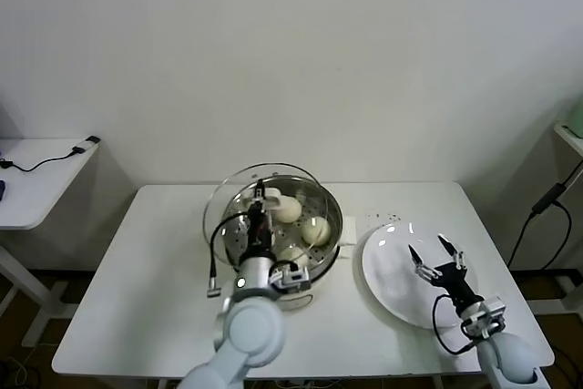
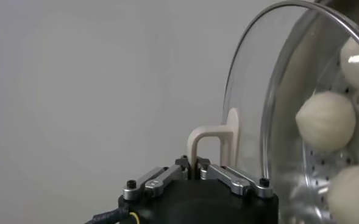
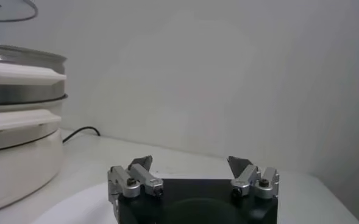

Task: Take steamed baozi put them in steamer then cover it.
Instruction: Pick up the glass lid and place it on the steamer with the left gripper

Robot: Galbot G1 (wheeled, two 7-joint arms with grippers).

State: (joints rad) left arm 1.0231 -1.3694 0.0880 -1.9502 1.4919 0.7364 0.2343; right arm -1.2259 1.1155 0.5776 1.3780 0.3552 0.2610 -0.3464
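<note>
My left gripper has the glass lid. It will let go of the lid on the round rim of the steel steamer (image 1: 283,227), covering the baozi.
The steamer (image 1: 330,260) is a shiny steel pot on a cream-white base, standing mid-table. Four steamed baozi lie inside it: one at the back (image 1: 288,209), one on the right (image 1: 316,230), one near the front (image 1: 293,255), one on the left. My left gripper (image 1: 261,199) is shut on the cream bar handle (image 2: 211,141) of the cover (image 1: 228,196), a clear glass lid held tilted above the pot's left side. Through the glass the baozi (image 2: 325,120) show on the perforated bottom. My right gripper (image 1: 434,253) stands open over the white plate (image 1: 392,266), holding nothing.
The white plate lies right of the steamer, bare apart from dark specks near its far edge. A side table (image 1: 36,179) with a black cable stands at the left. The pot's white side handles (image 3: 22,74) face my right gripper.
</note>
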